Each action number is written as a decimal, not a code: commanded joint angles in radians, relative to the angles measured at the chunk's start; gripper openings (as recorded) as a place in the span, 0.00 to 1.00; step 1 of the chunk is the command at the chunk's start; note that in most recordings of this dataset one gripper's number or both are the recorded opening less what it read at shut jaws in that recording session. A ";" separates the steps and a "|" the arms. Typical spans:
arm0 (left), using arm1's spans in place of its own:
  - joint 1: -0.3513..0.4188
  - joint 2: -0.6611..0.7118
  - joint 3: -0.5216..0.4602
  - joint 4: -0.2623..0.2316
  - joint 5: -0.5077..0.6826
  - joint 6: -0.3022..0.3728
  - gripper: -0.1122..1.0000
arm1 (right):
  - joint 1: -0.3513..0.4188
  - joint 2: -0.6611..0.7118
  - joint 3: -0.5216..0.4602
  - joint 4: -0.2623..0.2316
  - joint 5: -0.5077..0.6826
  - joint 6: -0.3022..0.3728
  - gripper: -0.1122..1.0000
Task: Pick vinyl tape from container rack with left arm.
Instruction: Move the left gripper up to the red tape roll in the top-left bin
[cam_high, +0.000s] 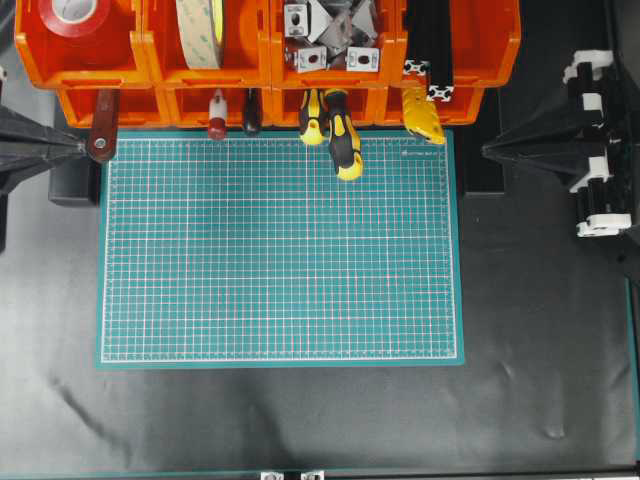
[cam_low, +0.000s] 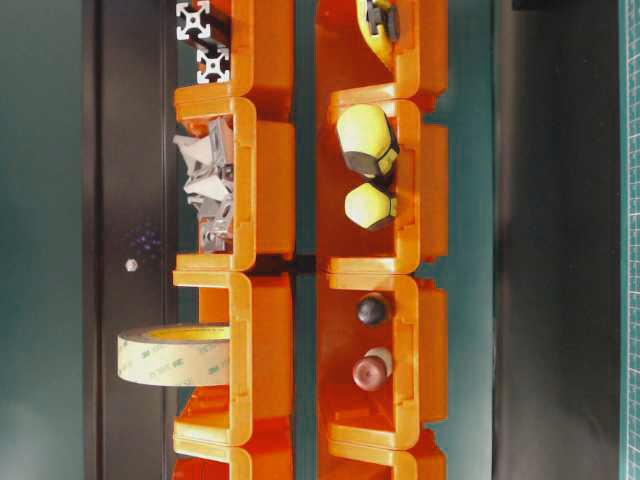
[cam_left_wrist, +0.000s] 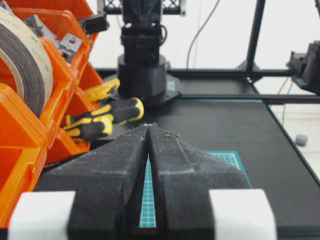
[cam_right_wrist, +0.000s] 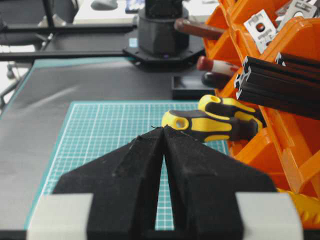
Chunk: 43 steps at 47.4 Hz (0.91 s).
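Observation:
My left gripper is to close next on the near side of the red vinyl tape (cam_high: 72, 33), toward the front edge of the orange bin, with one finger inside the tape's hole.
The red vinyl tape (cam_high: 75, 15) lies flat in the top-left bin of the orange container rack (cam_high: 90, 75) in the overhead view, its white core showing. My left gripper (cam_high: 80, 147) is shut and empty at the left edge, just below and in front of that bin, next to a brown tool handle (cam_high: 102, 125). In the left wrist view the left gripper (cam_left_wrist: 148, 126) has its jaws closed tip to tip, and the red tape is out of view there. My right gripper (cam_high: 487, 150) is shut and empty at the right; it also shows in the right wrist view (cam_right_wrist: 163, 128).
A large cream tape roll (cam_high: 200, 30) stands in the second bin. Yellow-black screwdriver handles (cam_high: 340, 135) stick out of the lower bins over the green grid mat (cam_high: 280, 250). Metal brackets (cam_high: 330, 40) and black aluminium profiles (cam_high: 430, 50) fill the other upper bins.

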 joint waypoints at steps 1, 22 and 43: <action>0.006 0.002 -0.081 0.055 0.052 -0.031 0.15 | -0.014 0.014 -0.032 0.003 -0.020 0.015 0.12; 0.041 0.063 -0.595 0.063 0.807 -0.074 0.10 | -0.017 0.029 -0.031 0.021 -0.055 0.018 0.10; 0.167 0.443 -1.120 0.077 1.566 0.051 0.10 | -0.008 0.029 -0.031 0.021 -0.054 0.021 0.10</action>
